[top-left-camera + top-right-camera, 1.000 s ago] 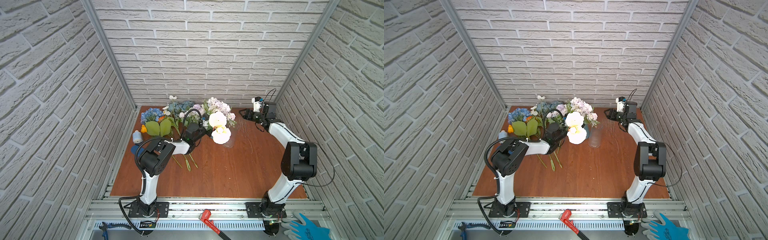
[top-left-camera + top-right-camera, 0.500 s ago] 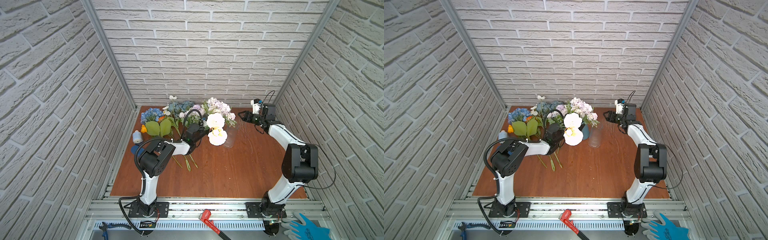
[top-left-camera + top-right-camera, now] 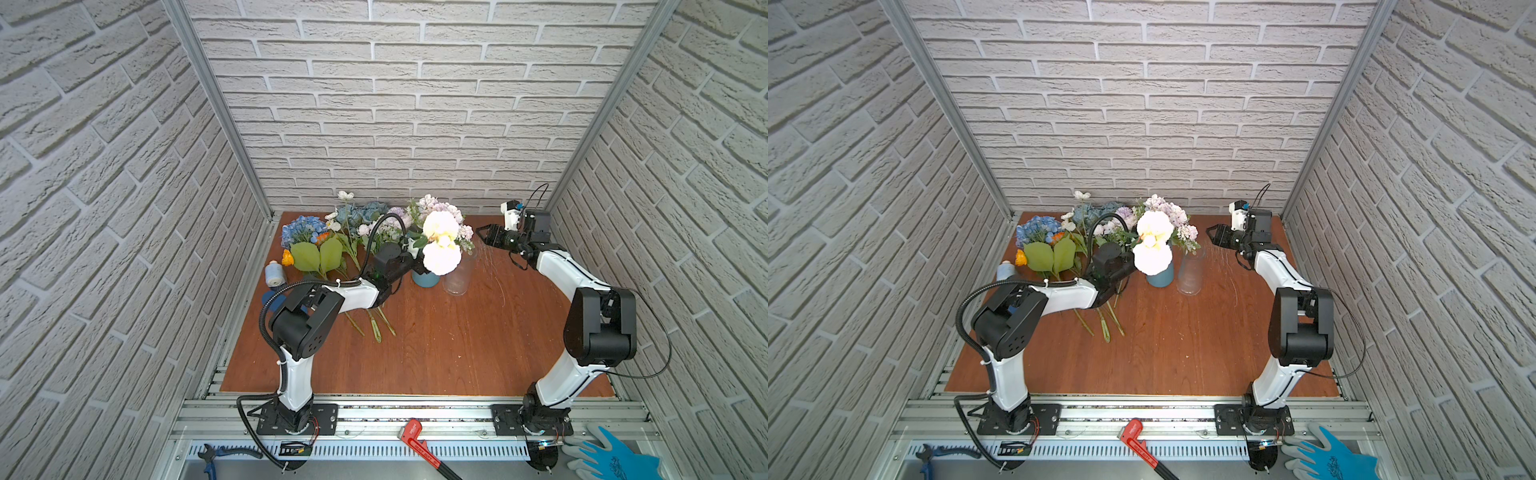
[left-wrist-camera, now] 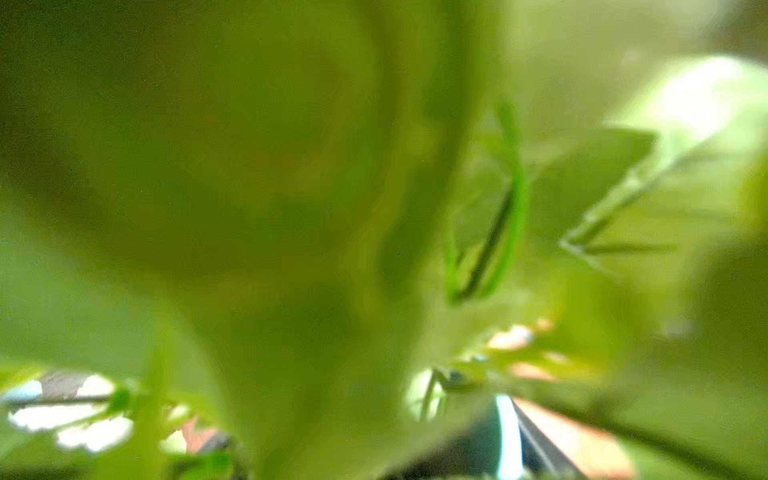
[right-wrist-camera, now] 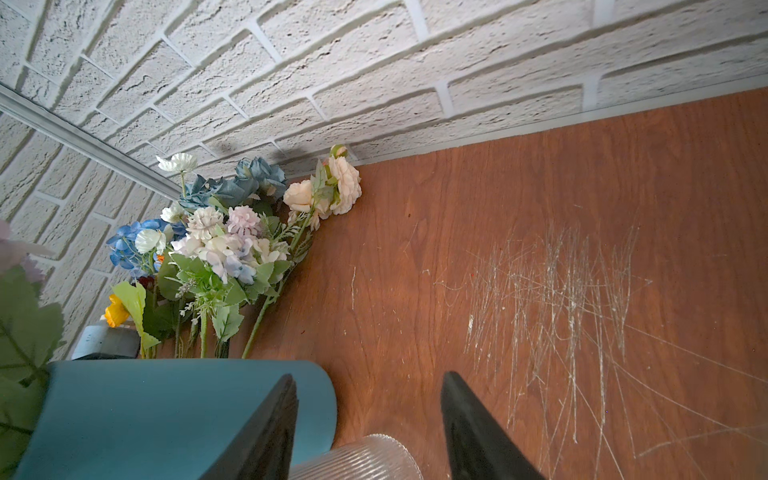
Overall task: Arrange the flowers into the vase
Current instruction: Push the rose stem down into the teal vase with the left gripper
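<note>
The blue vase, which now stands mid-table, will be set down by my left gripper on the bare table (image 3: 429, 318) between the loose stem ends and the clear glass.
A blue vase (image 3: 426, 277) stands mid-table and holds a lilac-white cluster (image 3: 441, 207). Two big cream blooms (image 3: 441, 243) hang over its near side and hide the fingertips of my left gripper (image 3: 417, 262), which reaches in from the left. Blurred green leaves (image 4: 291, 208) fill the left wrist view, so its jaws do not show. More flowers (image 3: 332, 241) lie heaped at the back left. My right gripper (image 5: 368, 399) hovers open and empty at the back right. It faces the vase (image 5: 145, 415), with the heap (image 5: 224, 249) beyond.
A clear ribbed glass (image 3: 457, 277) stands right beside the blue vase. A pale blue ribbon spool (image 3: 274, 274) sits at the left edge. Loose stem ends (image 3: 376, 328) lie under the left arm. Brick walls close in on three sides. A red wrench (image 3: 419, 440) and a blue glove (image 3: 615, 459) lie in front.
The cream blooms dipped slightly toward the left, then rose toward the back over the vase. The right gripper crept a little toward the vases.
</note>
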You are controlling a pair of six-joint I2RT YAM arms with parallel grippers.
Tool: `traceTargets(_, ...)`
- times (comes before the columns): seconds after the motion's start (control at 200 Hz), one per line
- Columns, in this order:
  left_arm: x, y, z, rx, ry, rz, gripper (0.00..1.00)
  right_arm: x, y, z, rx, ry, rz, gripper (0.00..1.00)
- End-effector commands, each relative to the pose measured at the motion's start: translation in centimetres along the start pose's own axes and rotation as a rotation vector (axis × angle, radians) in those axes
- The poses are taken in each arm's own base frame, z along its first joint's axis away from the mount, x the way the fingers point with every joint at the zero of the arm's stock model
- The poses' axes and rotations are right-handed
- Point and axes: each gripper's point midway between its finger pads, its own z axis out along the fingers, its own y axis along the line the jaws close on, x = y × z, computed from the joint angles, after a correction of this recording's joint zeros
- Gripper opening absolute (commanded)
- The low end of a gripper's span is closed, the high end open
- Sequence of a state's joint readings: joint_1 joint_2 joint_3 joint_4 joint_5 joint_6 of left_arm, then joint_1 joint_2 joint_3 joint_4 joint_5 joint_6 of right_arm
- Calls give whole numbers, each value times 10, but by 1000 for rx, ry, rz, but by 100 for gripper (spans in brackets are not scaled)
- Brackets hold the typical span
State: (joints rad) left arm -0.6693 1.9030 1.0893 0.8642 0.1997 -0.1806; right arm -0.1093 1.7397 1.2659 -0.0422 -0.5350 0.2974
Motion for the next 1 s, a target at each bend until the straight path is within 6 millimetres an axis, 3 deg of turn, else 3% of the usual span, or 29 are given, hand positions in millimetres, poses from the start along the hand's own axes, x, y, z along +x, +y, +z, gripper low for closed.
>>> traceTargets(0.0, -145, -18, -31, 36, -396, 67, 39, -15, 15, -12, -25, -56, -53, 57)
traceTargets(0.27, -159, -51, -64, 68, -440, 48, 39, -9, 18, -16, -37, -53, -43, 57)
traceTargets(0.495, -153, -70, -88, 63, -436, -4, 40, -10, 24, -25, -46, -64, -43, 58)
traceTargets(0.725, -129, -88, -96, 62, -371, 19, 40, -10, 29, -40, -24, -85, -52, 58)
traceTargets(0.995, -89, -87, -96, 37, -357, 4, 43, -8, 37, -65, 6, -113, -59, 59)
